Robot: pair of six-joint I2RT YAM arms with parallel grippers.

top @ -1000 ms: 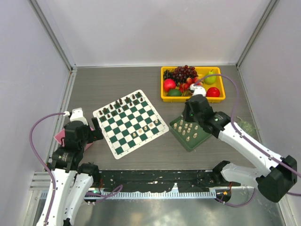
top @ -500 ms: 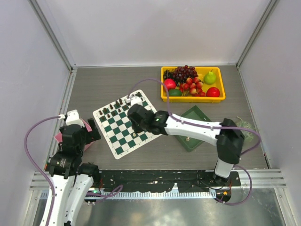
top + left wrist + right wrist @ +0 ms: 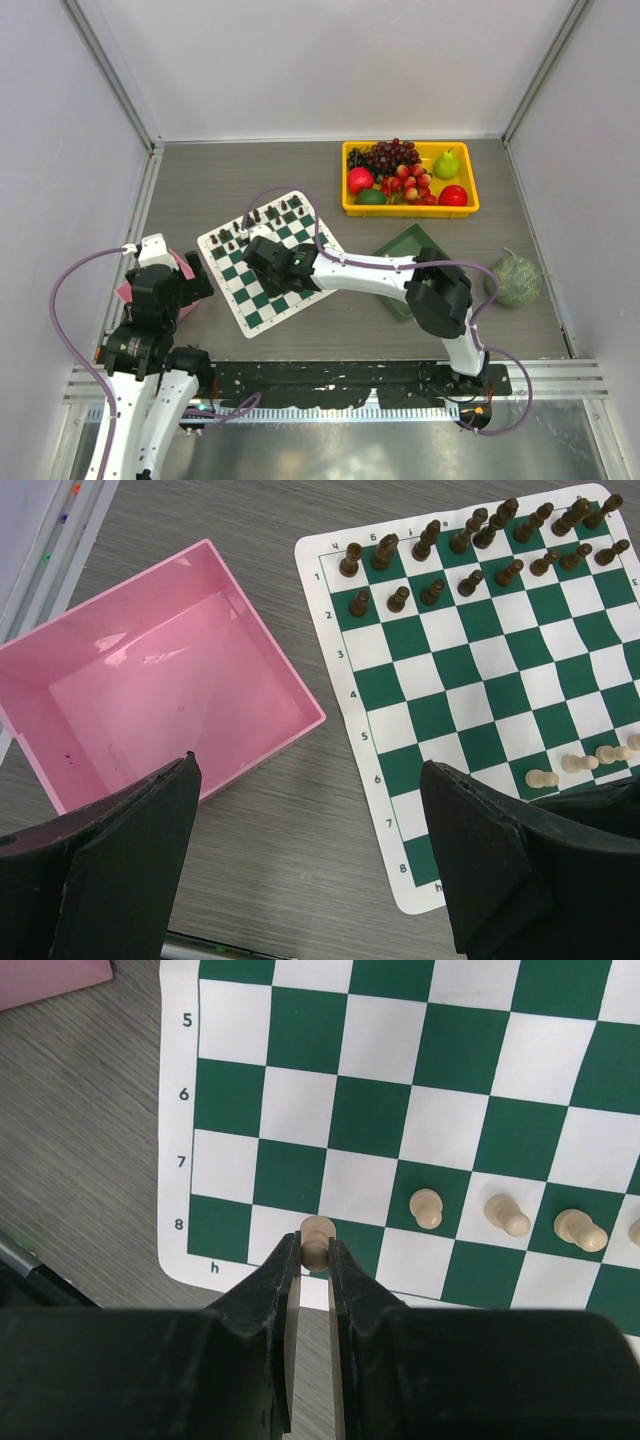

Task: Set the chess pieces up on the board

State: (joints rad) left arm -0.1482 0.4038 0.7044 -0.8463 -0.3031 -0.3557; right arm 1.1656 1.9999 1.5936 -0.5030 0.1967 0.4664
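My right gripper is going to let go of the cream pawn on the empty white square (image 3: 271, 295) (image 3: 353, 1190) next to the end cream piece.
My right gripper (image 3: 317, 1252) is shut on a cream chess piece (image 3: 318, 1236). It holds the piece over row 8 of the green-and-white board (image 3: 400, 1110), near the board's edge. In the top view the right gripper (image 3: 262, 255) is over the board (image 3: 255, 308). Four cream pieces (image 3: 427, 1207) stand in row 7 beside it and also show in the left wrist view (image 3: 541, 778). Dark pieces (image 3: 470, 550) fill the far two rows. My left gripper (image 3: 310, 770) is open and empty over bare table, between the pink box and the board (image 3: 480, 680).
An empty pink box (image 3: 150, 680) sits left of the board. A dark green tray (image 3: 410, 245) lies right of the board, partly under my right arm. A yellow bin of fruit (image 3: 470, 207) stands at the back right. A green netted melon (image 3: 517, 280) lies at the far right.
My right arm has swung from the green tray leftward across the board, with a cream piece in its jaws. The left arm has hardly moved.
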